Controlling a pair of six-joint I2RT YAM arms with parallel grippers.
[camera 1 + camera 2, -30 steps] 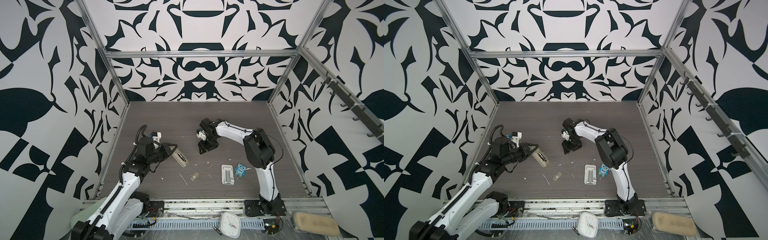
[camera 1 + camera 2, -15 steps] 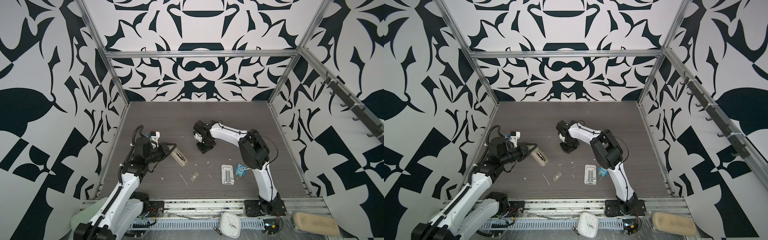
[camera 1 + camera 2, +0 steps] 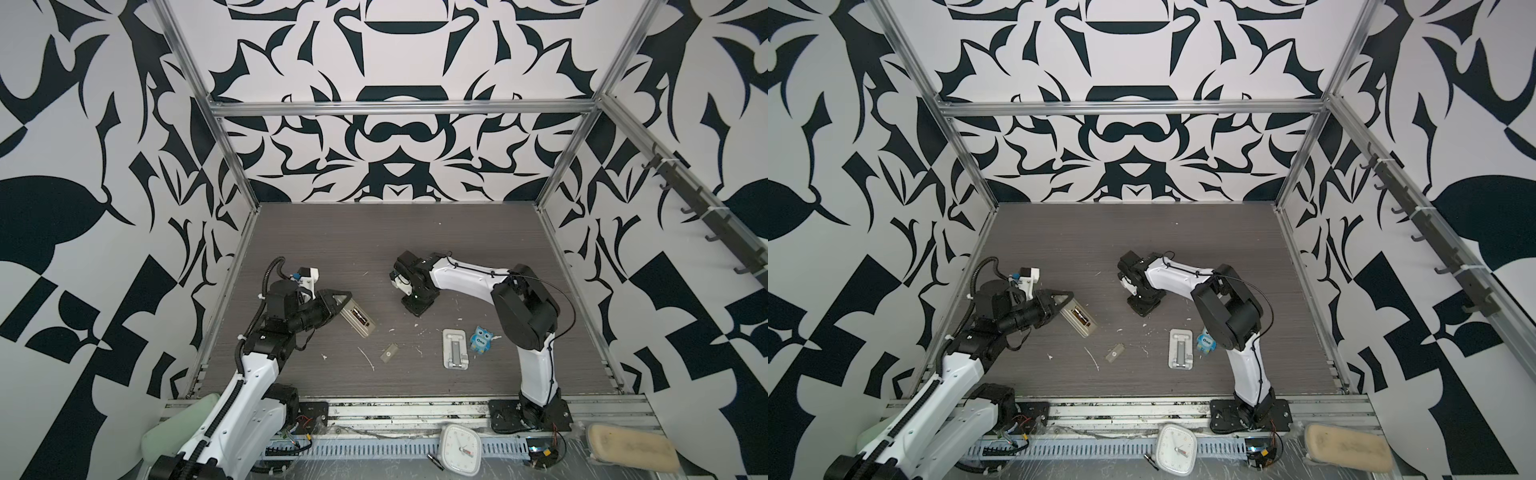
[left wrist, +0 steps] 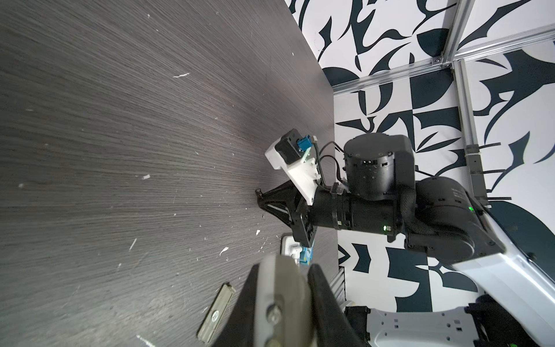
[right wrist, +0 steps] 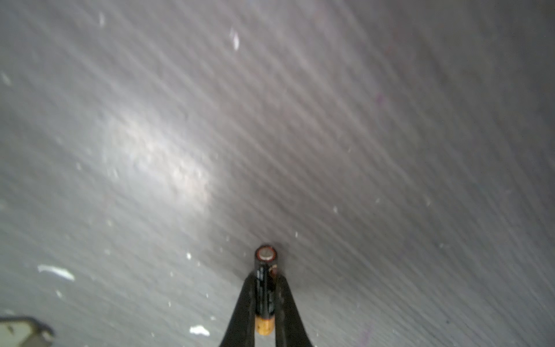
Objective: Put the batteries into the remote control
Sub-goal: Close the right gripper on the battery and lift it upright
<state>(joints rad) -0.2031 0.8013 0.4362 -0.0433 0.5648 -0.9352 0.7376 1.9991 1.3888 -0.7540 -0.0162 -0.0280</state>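
Only the battery's flat end shows past my right fingers; next I let go of it and regrip nearer its gold end [image 5: 265, 325] before loading.
My left gripper [image 3: 341, 300] is shut on one end of the remote control [image 3: 358, 321], whose beige-grey back faces up. A dark battery [image 3: 359, 317] lies in its open bay. The left wrist view shows the remote [image 4: 280, 288] clamped between the two black fingers [image 4: 318, 288]. My right gripper [image 3: 417, 308] points down at the table right of the remote, apart from it. In the right wrist view it [image 5: 265, 279] is shut on a second battery [image 5: 265, 288], black with a gold end. That battery lies flat on the table, between the fingertips.
A small grey-beige cover [image 3: 388, 354] lies in front of the remote. A silvery slotted stand [image 3: 456, 348] and a blue owl toy [image 3: 481, 338] sit by the right arm's elbow. A white clock [image 3: 460, 449] and a beige pad [image 3: 631, 453] rest on the front rail. White flecks dot the table.
My right gripper has closed on the battery and its wrist has shifted slightly to the front. The left gripper still holds the remote in nearly the same place.
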